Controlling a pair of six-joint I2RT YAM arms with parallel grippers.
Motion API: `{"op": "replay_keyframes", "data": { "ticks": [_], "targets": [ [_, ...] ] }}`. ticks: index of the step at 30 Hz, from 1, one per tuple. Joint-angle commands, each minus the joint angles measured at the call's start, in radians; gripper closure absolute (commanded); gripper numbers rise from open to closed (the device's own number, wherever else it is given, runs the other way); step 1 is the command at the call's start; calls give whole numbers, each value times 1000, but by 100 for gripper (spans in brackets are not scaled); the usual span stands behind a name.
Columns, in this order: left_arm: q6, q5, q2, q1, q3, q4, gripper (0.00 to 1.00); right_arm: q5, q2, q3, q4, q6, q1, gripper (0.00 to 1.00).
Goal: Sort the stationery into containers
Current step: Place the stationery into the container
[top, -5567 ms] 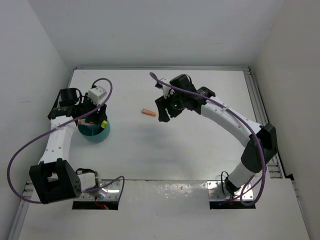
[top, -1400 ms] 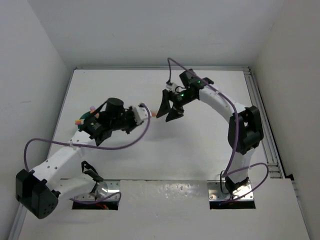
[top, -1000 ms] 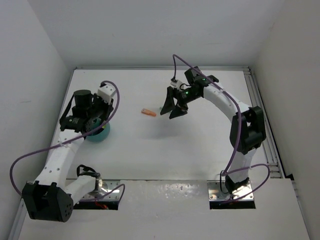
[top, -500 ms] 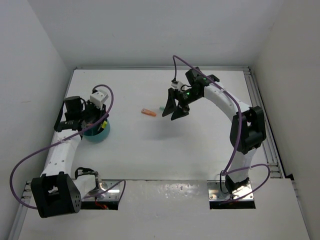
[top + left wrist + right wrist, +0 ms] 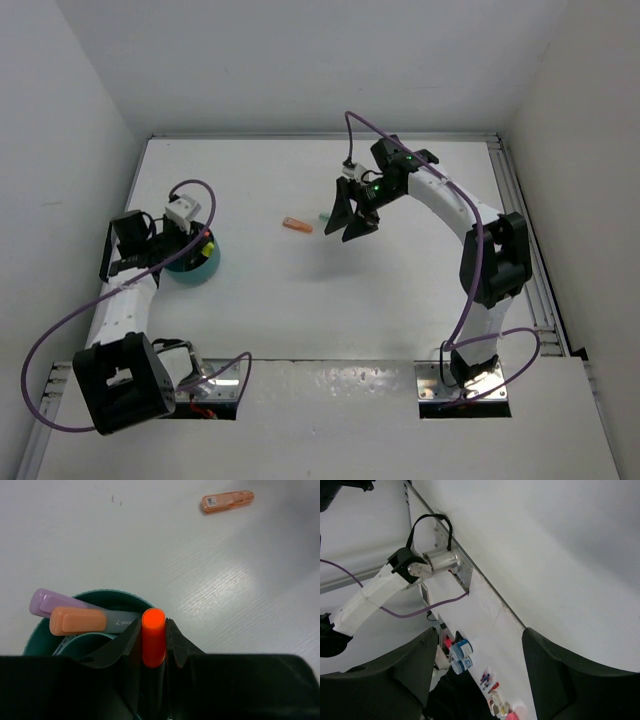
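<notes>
The robot's left gripper should release the black marker, whose lower part is already in the pen holder now, inside the teal pen holder [image 5: 205, 245] [image 5: 154, 642], next to the orange-capped highlighter.
The teal bowl [image 5: 198, 268] stands at the left of the table. In the left wrist view its rim [image 5: 107, 594] shows, with a purple highlighter [image 5: 42, 601] and an orange-capped one [image 5: 77, 620] lying in it. My left gripper [image 5: 193, 242] hangs over the bowl, shut on a black marker with an orange cap [image 5: 153, 636]. An orange highlighter [image 5: 297, 225] lies on the table mid-way and also shows in the left wrist view [image 5: 227, 501]. A mint green pen [image 5: 322, 217] lies right of it. My right gripper [image 5: 347, 220] is open and empty just right of that pen, jaws wide apart [image 5: 480, 680].
White walls close the table at the back and on both sides. A metal rail [image 5: 520, 220] runs along the right edge. The right wrist view is tilted and shows the left arm's base [image 5: 427, 562] and the table's near edge.
My left arm has swung back from the table's middle to the bowl and drawn in over it. My right gripper has stayed open in nearly the same place. The orange highlighter has not moved.
</notes>
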Motion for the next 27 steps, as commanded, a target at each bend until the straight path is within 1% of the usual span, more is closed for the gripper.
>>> {"op": "replay_keyframes", "data": {
  "ticks": [1,7,8,16,20,21,23,27],
  "targets": [
    [11,125,-4,44,-45,106,100,-25,7,34,2,-20,5,33],
    [-17,194,-20,87,-105,193,100,-26,12,32,3,-19,5,33],
    [-29,191,-21,86,-111,245,99,-26,12,32,3,-19,4,33],
    [-117,177,-8,83,-159,393,97,-20,20,32,5,-19,8,33],
    [-163,175,12,70,-160,442,97,-20,23,34,6,-20,7,33],
    [-167,171,12,66,-160,450,94,-22,24,34,5,-20,8,33],
    [-179,159,12,53,-162,470,93,-22,26,35,3,-22,7,33],
    [-198,155,6,35,-168,508,92,-20,29,38,2,-22,10,33]
  ]
}}
